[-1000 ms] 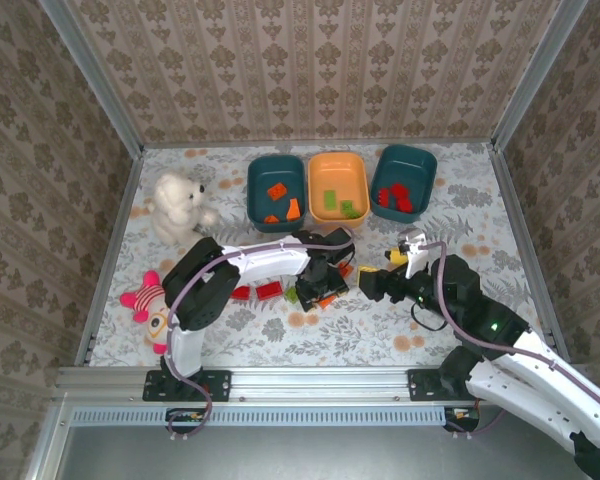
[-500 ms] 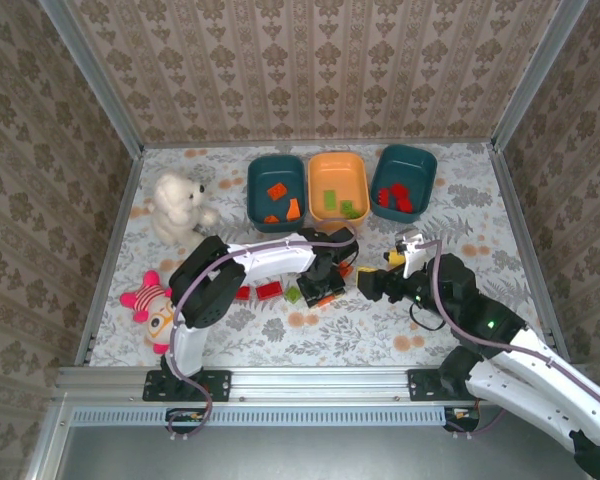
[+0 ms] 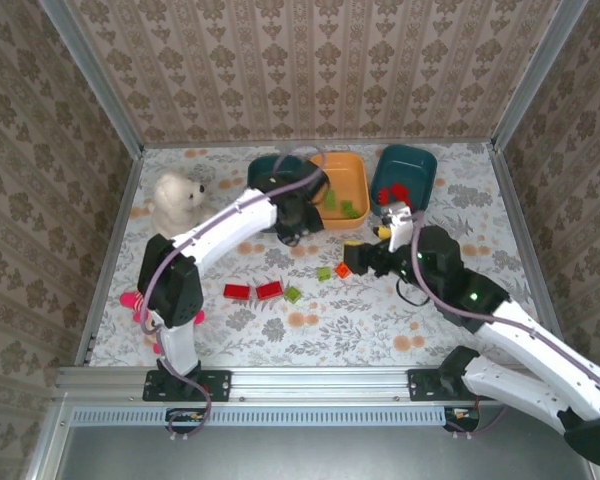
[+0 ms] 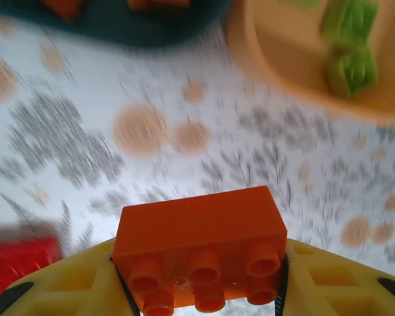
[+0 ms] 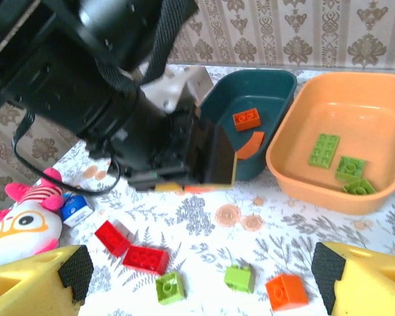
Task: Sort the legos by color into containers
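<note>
I need to use my left gripper to set the orange brick down in the teal bin (image 3: 273,210) by the white plush bear, with the other orange legos.
My left gripper (image 4: 201,280) is shut on an orange lego (image 4: 199,240), held above the table just in front of the left teal bin (image 4: 118,23) and the orange bin (image 4: 263,66). In the top view this left gripper (image 3: 298,228) hangs between those two bins. My right gripper (image 5: 197,289) is open with nothing in it, over loose legos: two red (image 5: 146,259), two green (image 5: 239,278) and one orange (image 5: 286,291). The orange bin (image 3: 352,178) holds green legos (image 5: 324,149), the left teal bin (image 5: 270,89) orange ones, and the right teal bin (image 3: 412,165) red ones.
A white plush bear (image 3: 177,200) sits at the back left. A pink and white plush toy (image 5: 23,220) lies at the left edge beside a small blue block (image 5: 74,209). Patterned walls enclose the table on three sides.
My left gripper has lifted from the loose bricks and swung back toward the bins with the orange lego. My right gripper has moved slightly back and to the left.
</note>
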`<move>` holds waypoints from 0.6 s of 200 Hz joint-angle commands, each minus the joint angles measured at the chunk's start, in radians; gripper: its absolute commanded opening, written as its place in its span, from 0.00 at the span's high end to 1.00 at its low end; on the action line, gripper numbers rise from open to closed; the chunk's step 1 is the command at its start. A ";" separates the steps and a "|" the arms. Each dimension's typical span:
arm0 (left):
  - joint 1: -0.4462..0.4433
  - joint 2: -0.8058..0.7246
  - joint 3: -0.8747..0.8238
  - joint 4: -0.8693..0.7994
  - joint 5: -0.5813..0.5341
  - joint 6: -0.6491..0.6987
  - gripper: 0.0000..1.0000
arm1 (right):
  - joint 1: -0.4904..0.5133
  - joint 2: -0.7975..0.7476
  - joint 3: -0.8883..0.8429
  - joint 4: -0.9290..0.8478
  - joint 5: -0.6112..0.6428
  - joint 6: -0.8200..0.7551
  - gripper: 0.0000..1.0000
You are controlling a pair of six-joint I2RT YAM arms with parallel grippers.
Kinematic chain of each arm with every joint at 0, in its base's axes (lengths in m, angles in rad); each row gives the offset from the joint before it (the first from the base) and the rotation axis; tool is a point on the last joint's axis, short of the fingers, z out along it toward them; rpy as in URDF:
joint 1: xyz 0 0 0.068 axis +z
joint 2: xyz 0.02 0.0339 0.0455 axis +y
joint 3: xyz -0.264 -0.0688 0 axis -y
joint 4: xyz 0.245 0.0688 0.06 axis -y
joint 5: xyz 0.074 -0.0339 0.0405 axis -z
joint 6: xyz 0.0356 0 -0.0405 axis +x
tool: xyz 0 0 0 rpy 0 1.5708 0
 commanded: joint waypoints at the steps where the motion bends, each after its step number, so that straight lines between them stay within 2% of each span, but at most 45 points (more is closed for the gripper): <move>1: 0.100 0.066 0.085 -0.094 -0.037 0.174 0.61 | -0.018 0.110 0.093 0.066 -0.031 -0.002 0.10; 27: 0.189 0.188 0.228 -0.136 -0.066 0.301 0.61 | -0.056 0.239 0.176 0.043 -0.060 0.034 0.11; 56: 0.243 0.334 0.377 -0.181 -0.084 0.376 0.61 | -0.120 0.343 0.249 -0.006 -0.094 0.119 0.11; 120: 0.274 0.496 0.473 -0.153 -0.087 0.437 0.61 | -0.164 0.438 0.303 0.008 -0.156 0.171 0.12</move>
